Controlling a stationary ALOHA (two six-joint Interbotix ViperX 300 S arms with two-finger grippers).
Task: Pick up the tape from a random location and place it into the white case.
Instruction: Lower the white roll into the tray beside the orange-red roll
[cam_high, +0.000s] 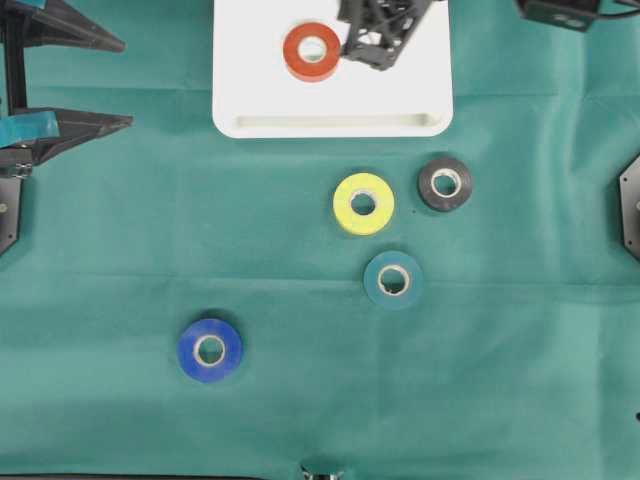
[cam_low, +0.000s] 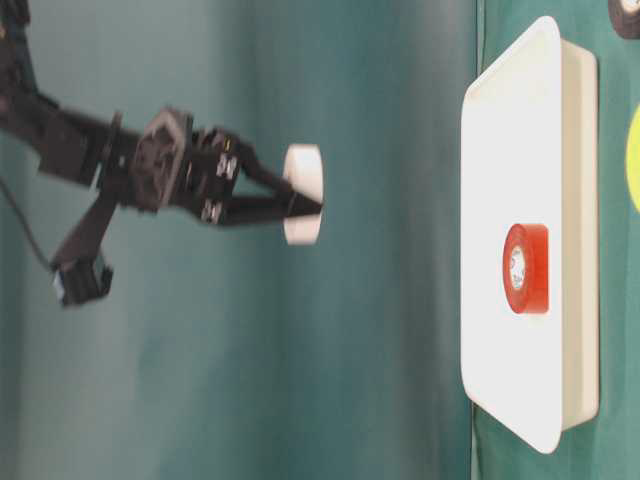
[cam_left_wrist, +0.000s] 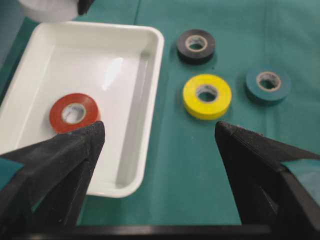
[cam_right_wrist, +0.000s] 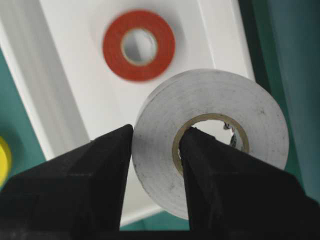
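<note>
My right gripper will let go of the white tape roll flat in the white case (cam_high: 381, 38) (cam_right_wrist: 185, 112), beside the red tape roll.
My right gripper (cam_right_wrist: 157, 135) is shut on a white tape roll (cam_right_wrist: 215, 95), one finger through its core and the other outside the ring. In the table-level view the right gripper (cam_low: 305, 208) holds the white tape (cam_low: 303, 165) well above the white case (cam_low: 510, 120). A red tape roll (cam_high: 312, 51) lies flat in the white case (cam_high: 330, 122), beside the right gripper (cam_high: 375, 45). My left gripper (cam_high: 105, 82) stands open and empty at the far left. The left gripper (cam_left_wrist: 159, 131) hangs over bare cloth, off to the left of the case (cam_left_wrist: 150, 100).
Loose rolls lie on the green cloth in front of the case: yellow (cam_high: 363, 203), black (cam_high: 445, 183), teal (cam_high: 393, 279) and, further left, blue (cam_high: 210, 350).
</note>
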